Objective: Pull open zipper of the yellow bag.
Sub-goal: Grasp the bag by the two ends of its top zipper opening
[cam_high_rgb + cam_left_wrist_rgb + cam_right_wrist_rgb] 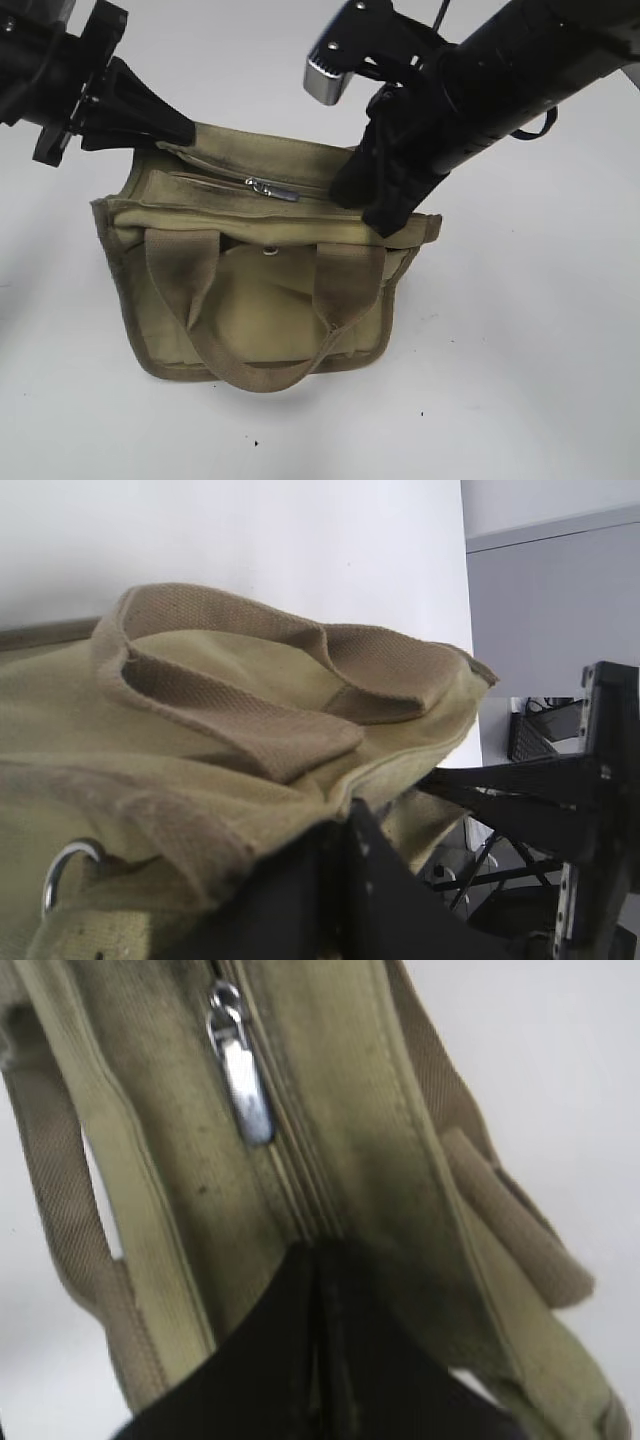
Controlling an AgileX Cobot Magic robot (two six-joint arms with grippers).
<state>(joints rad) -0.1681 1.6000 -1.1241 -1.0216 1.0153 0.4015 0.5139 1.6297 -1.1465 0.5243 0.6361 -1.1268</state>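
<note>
My right gripper's closed fingers rest on the zipper, apart from the silver pull tab, so I should open them, back up and grab the pull tab [278,191].
The yellow bag [260,310] stands on the white table with its top panel facing up. The zipper [215,180] runs across that panel, and its silver pull tab [275,189] lies flat near the middle. My left gripper [185,133] is shut on the bag's back left corner; the left wrist view shows the fabric edge [400,770] running into the closed left gripper [348,815]. My right gripper [378,222] is shut, its tips down on the right end of the panel. In the right wrist view the right gripper [320,1252] rests on the zipper [290,1190], apart from the pull tab [245,1085].
One webbing handle droops over the bag's front, with a round snap button [270,252] behind it. A metal ring [65,865] hangs at the bag's side. White table [520,380] surrounds the bag. A black frame [600,810] stands past the table edge.
</note>
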